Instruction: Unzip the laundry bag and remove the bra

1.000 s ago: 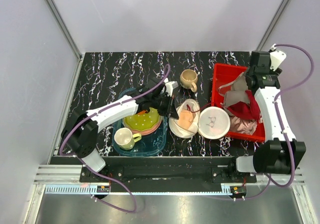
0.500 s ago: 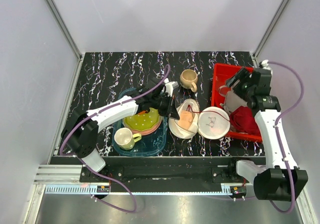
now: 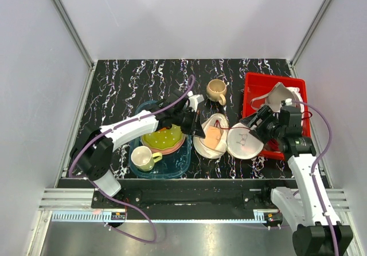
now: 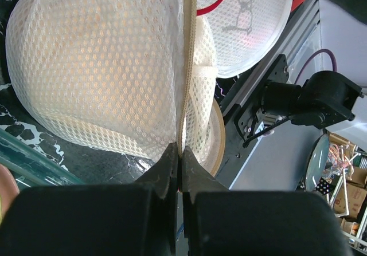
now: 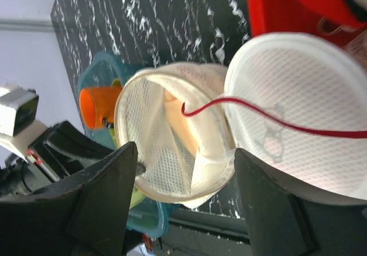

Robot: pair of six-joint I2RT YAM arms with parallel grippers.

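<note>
Next, my right gripper grabs the thin red strap at its part point(image 3: 232, 128) point(image 5: 228, 99) between the two halves of the laundry bag.
The laundry bag lies open in two round halves. The left half point(image 3: 209, 144) holds the peach bra point(image 3: 213, 134); the right half point(image 3: 245, 141) shows the black drawing. My left gripper point(image 3: 200, 130) is shut on the left half's zipper rim point(image 4: 183, 95), with mesh point(image 4: 97, 67) on both sides of it. My right gripper point(image 3: 250, 122) is open and empty, just above the right half's far edge. In the right wrist view its gripper point(image 5: 186, 178) faces the open left half point(image 5: 149, 153), the bra point(image 5: 175, 110) and the right half point(image 5: 298, 95). A thin red strap point(image 5: 258, 110) crosses both halves.
A red bin point(image 3: 257, 87) at the right holds a grey-beige bra point(image 3: 281, 98). A beige mug point(image 3: 216, 90) stands behind the bag. A teal tray point(image 3: 175, 164) on the left holds a green plate point(image 3: 162, 137) and a yellow mug point(image 3: 143, 158).
My right arm swung from the back of the red bin forward and left to the bag's right half, leaving the garments in the bin. My left gripper has not moved.
</note>
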